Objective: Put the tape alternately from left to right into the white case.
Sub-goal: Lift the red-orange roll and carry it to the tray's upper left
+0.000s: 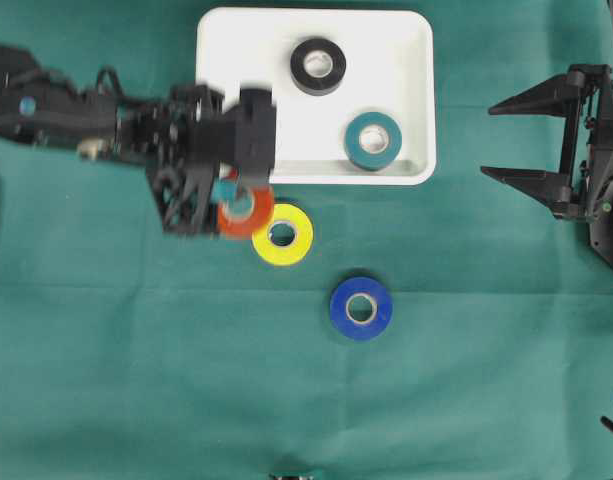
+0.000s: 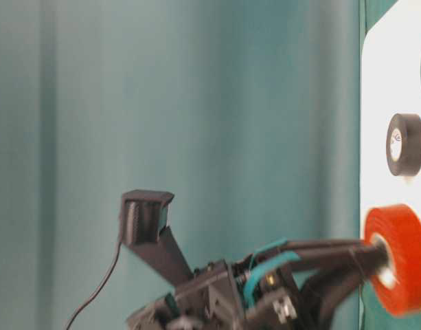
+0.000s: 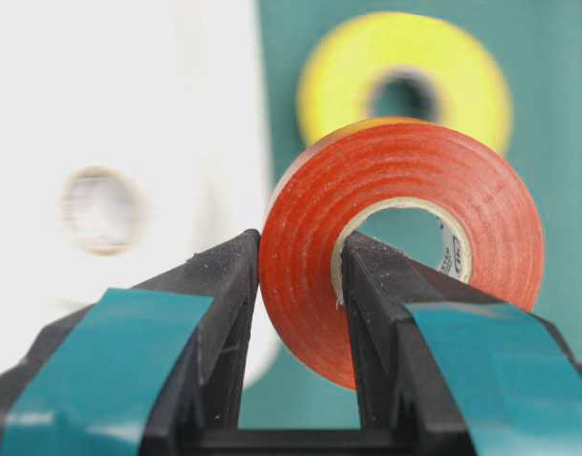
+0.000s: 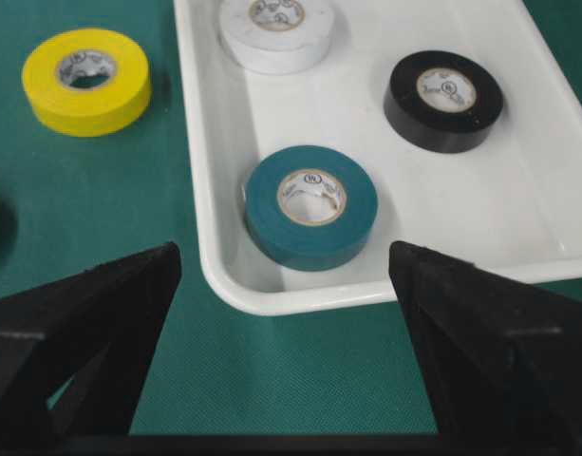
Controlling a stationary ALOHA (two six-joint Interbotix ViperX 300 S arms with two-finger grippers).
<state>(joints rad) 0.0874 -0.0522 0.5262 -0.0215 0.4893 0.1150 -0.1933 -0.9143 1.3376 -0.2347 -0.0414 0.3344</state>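
Observation:
Next, my left gripper releases the red-orange tape in the white case's far corner (image 1: 252,69) beside the black tape. The red-orange tape now hangs over the cloth.
My left gripper (image 1: 236,196) is shut on the red-orange tape (image 1: 252,218); in the left wrist view one finger (image 3: 224,285) presses the roll's (image 3: 414,180) outer face and the other sits inside its core. It hangs just below the near rim of the white case (image 1: 246,60), over the cloth. Black tape (image 1: 318,65) and teal tape (image 1: 373,140) lie in the case. The right wrist view also shows white tape (image 4: 277,28) inside the case (image 4: 300,296). Yellow tape (image 1: 283,234) and blue tape (image 1: 361,308) lie on the cloth. My right gripper (image 1: 488,140) stands open and holds nothing, right of the case.
Green cloth covers the table. The left arm (image 1: 106,120) reaches in from the left and covers the case's left part from above. The yellow roll lies right beside the held red-orange roll.

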